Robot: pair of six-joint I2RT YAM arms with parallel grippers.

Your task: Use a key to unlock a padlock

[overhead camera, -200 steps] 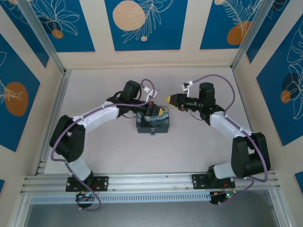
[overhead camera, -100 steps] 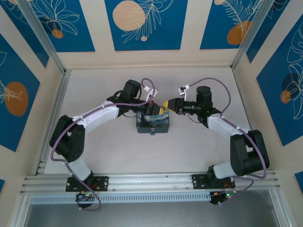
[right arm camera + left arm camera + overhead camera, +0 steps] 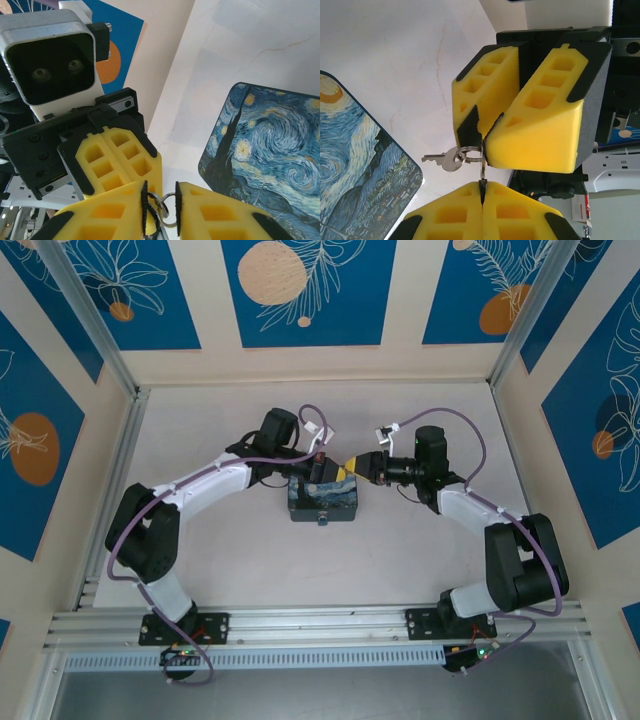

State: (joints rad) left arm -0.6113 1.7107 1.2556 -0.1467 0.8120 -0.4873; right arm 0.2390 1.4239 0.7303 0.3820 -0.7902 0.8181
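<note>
The left gripper holds the key with its ring end foremost, so next the right gripper pinches the ring [image 3: 469, 150] while the left gripper opens and regrips beside it.
My left gripper [image 3: 482, 192] is shut on a thin key [image 3: 482, 176], seen edge-on and sticking out of its tips. A small ring [image 3: 468, 154] hangs on that key, and a second silvery key [image 3: 441, 160] dangles from it. My right gripper [image 3: 160, 201] faces the left one tip to tip, its jaws a narrow gap apart with the ring [image 3: 167, 207] between the pads. In the top view both grippers [image 3: 326, 468] [image 3: 349, 465] meet just above the far edge of the tin. The padlock is out of view.
A dark-blue Starry-Night tin [image 3: 323, 500] lies flat on the pale table [image 3: 420, 540] right under the grippers, its corner close below the hanging key [image 3: 360, 175]. The left gripper's yellow fingers [image 3: 117, 160] stand close in front of the right wrist camera.
The right gripper has moved left, from a gap away to tip-to-tip with the left gripper, and now has the key ring between its fingers. The left arm and tin have stayed still.
</note>
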